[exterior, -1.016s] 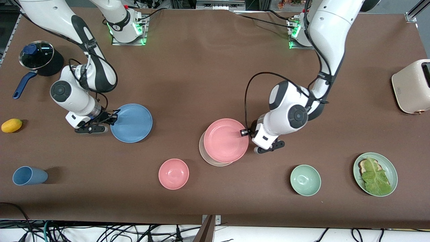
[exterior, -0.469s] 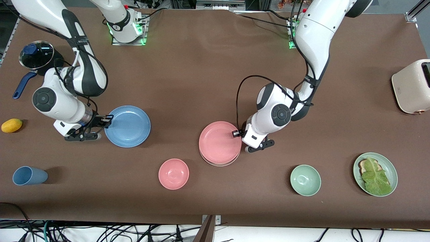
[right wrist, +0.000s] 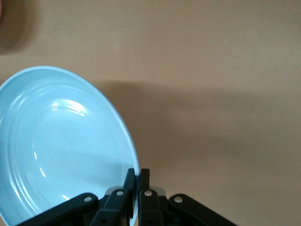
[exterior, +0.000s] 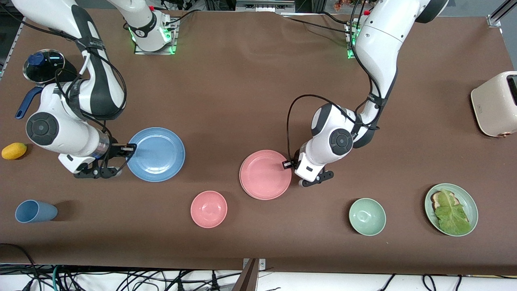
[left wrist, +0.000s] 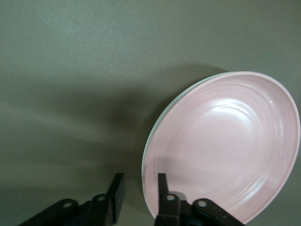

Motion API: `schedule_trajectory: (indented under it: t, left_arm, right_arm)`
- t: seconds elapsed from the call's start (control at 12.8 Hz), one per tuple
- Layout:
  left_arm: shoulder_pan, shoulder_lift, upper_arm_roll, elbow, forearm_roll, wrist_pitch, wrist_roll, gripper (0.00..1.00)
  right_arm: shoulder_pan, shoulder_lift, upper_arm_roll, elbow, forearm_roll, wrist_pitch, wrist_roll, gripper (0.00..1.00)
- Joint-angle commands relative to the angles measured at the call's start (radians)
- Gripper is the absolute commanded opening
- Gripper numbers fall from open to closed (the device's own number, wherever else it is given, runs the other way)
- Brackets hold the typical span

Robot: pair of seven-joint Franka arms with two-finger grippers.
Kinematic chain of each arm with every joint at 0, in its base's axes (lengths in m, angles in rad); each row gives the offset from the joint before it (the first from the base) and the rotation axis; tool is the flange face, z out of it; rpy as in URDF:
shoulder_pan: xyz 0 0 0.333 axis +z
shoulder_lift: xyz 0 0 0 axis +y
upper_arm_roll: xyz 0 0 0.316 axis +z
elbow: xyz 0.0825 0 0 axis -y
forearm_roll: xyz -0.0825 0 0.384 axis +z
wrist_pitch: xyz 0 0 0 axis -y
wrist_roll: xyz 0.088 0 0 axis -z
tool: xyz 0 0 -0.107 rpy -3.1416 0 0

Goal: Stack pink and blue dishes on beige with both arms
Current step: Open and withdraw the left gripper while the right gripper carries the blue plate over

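The sky blue plate will go down flat on top of the salmon pink plate [exterior: 264,174], where I need to set it with my right gripper.
The salmon pink plate [exterior: 265,174] lies flat on the cream-beige plate [left wrist: 183,94], of which only a thin pale rim shows beneath it. My left gripper [exterior: 286,164] is open at the pink plate's edge toward the left arm's end. In the left wrist view, one finger of the left gripper [left wrist: 138,193] is over the pink plate [left wrist: 225,146] and the other is outside the rim. My right gripper [exterior: 128,148] is shut on the rim of the sky blue plate [exterior: 156,154], toward the right arm's end. In the right wrist view, the right gripper [right wrist: 138,176] pinches the edge of the blue plate [right wrist: 61,146].
A small pink bowl [exterior: 209,209] sits nearer the camera than the stacked plates. Also on the table are a green bowl [exterior: 367,216], a green plate [exterior: 473,204] with toast and lettuce, a blue cup [exterior: 34,211], a yellow fruit [exterior: 14,150], a lidded pot [exterior: 44,66] and a cream toaster [exterior: 494,103].
The left arm brought the pink plate down squarely onto the beige plate, which is now almost covered. The right arm shifted with the blue plate a little nearer the camera.
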Motion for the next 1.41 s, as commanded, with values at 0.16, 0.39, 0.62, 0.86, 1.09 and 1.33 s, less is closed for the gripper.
schedule_trajectory:
  t: [0.16,0.39,0.62,0.86,1.09,1.33]
  left_arm:
    - [-0.001,-0.038,0.011,0.035,-0.006,-0.030,-0.013,0.65]
    - [0.068,-0.130,0.014,0.092,-0.001,-0.306,0.026,0.69]
    - [0.150,-0.157,0.016,0.225,-0.003,-0.589,0.105,0.70]
    - [0.216,-0.183,0.017,0.290,0.047,-0.782,0.238,0.70]
    - [0.335,-0.223,0.017,0.293,0.062,-0.896,0.413,0.71]
    - [0.412,-0.251,0.023,0.295,0.146,-0.967,0.567,0.73]
  right_arm:
    - [0.076,0.044,0.000,0.108,0.094,-0.061,0.114,0.00]
    - [0.150,0.065,0.000,0.127,0.117,-0.047,0.238,0.00]
    - [0.237,0.122,0.000,0.182,0.125,-0.015,0.382,0.00]
    - [0.342,0.195,-0.001,0.228,0.125,0.106,0.574,0.00]
    - [0.422,0.287,0.000,0.330,0.125,0.167,0.763,0.00]
    - [0.484,0.350,-0.001,0.371,0.122,0.247,0.904,0.00]
